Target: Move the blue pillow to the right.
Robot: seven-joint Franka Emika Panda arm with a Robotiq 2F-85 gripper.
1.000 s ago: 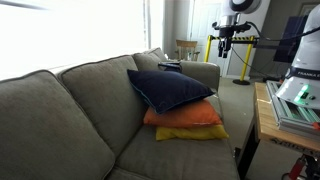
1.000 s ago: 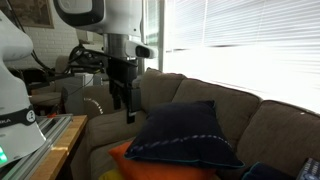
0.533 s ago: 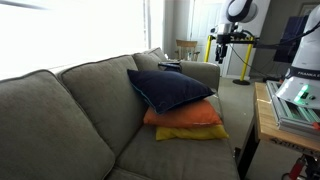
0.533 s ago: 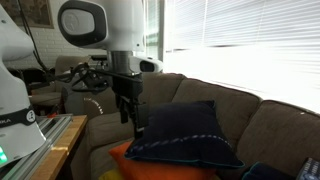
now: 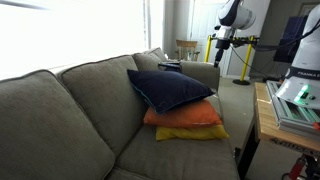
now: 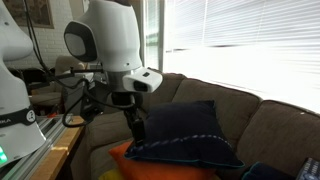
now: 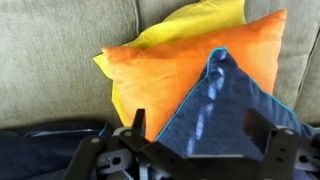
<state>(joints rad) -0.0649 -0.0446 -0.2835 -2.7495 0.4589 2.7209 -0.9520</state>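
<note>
The blue pillow, the one over the orange pillow on the wooden table's side, will have its pointed corner [image 5: 211,92] [image 7: 220,58] gripped by my closing gripper.
The blue pillow [image 5: 172,88] is dark navy and lies on top of an orange pillow [image 5: 185,117], which lies on a yellow pillow [image 5: 195,133], all on the grey couch [image 5: 70,110]. In an exterior view my gripper [image 6: 137,127] hangs just at the near corner of the blue pillow [image 6: 185,135]. In the wrist view my gripper [image 7: 200,125] is open, and a pointed corner of the blue pillow [image 7: 215,95] lies below and ahead of its fingers [image 7: 137,122], over the orange pillow [image 7: 170,65] and the yellow pillow [image 7: 200,18]. The fingers are not closed on anything.
A wooden table [image 5: 268,125] with a green-lit device [image 5: 297,100] stands by the couch's arm. A yellow stand [image 5: 243,58] is behind. The couch back [image 6: 265,125] runs below bright window blinds [image 6: 250,40]. A white robot base [image 6: 15,80] is nearby.
My arm has tilted and come down towards the couch. The gripper has moved a little lower by the near corner of the blue pillow. The pillows have not moved.
</note>
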